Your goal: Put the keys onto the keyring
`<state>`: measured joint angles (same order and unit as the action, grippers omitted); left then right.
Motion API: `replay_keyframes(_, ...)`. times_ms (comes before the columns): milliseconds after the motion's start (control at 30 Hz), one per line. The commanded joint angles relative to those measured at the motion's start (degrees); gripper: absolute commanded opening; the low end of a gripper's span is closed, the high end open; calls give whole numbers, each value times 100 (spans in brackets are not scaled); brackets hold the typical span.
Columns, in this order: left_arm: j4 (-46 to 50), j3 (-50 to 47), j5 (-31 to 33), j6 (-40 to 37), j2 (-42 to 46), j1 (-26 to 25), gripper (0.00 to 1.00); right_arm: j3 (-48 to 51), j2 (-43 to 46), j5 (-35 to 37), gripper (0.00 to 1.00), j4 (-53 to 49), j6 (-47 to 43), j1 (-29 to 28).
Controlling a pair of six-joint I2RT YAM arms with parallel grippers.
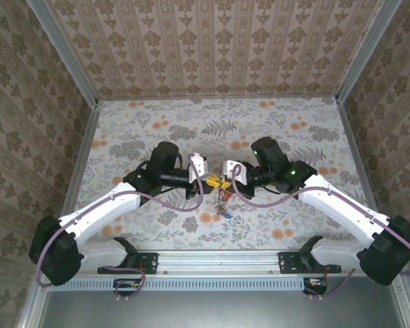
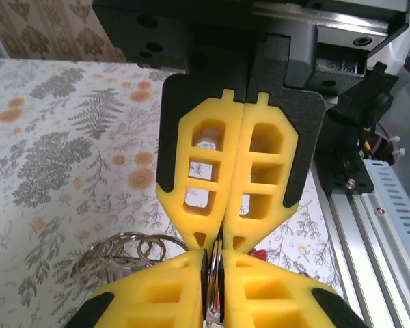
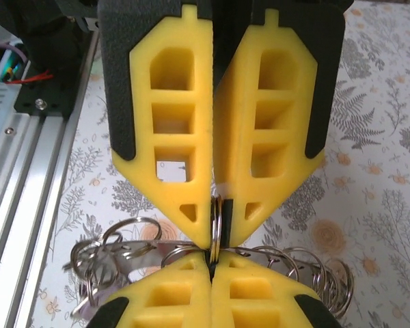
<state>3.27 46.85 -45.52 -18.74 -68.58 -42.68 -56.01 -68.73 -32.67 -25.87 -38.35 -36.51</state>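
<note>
The red tag hangs below the keyring that my right gripper is pinching between my left gripper's open fingers, so once my left gripper closes on the ring, my right gripper will open, move down and grab the red tag (image 1: 227, 195).
My left gripper (image 1: 210, 181) and right gripper (image 1: 226, 182) meet tip to tip above the middle of the table. Both are shut on the keyring, a thin wire ring held edge-on. In the left wrist view the keyring (image 2: 218, 268) stands pinched in my left gripper (image 2: 219, 258). In the right wrist view the keyring (image 3: 216, 213) runs up from my right gripper (image 3: 212, 260) into the opposite yellow fingers (image 3: 184, 184). The keys (image 1: 223, 200) dangle below the grippers, with a blue tag (image 1: 227, 214) lowest. Small tag loops (image 2: 119, 249) bunch to one side, and a red tag (image 2: 261, 255) peeks out.
The floral tablecloth (image 1: 157, 130) covers the table inside patterned walls. An aluminium rail (image 1: 219, 263) carrying both arm bases runs along the near edge. Several small split rings (image 3: 314, 270) spread to either side of the jaws.
</note>
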Motion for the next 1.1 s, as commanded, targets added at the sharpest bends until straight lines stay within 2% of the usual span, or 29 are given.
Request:
replay_keyframes(0,233,267,-98,-167,-113,-47,13,-266,-77,197,0,-317,-199,-136)
replay_keyframes(67,232,337,-155,-182,-193,-89,0,-234,-49,150,0,-215,-121,-149)
replay_keyframes(167,13,282,-429,-147,-212,-113,0,-13,127,-70,2,151,23,-100)
replay_keyframes(267,-782,-119,-663,169,22,-68,0,288,342,-592,12,483,172,155)
replay_keyframes(367,-1779,-537,-900,619,299,57,0,538,508,-999,17,759,375,369)
replay_keyframes(500,-2296,-733,-1126,800,438,88,0,677,547,-1198,20,916,460,399)
replay_keyframes(733,-3067,-982,-800,1119,437,92,0,683,367,-1741,20,1298,688,318)
replay_keyframes(867,-3214,-999,-742,1222,374,83,0,721,309,-1748,22,1491,770,189)
replay_keyframes(1067,-4033,-1230,-643,1693,283,80,0,837,115,-1478,16,1844,988,-23)
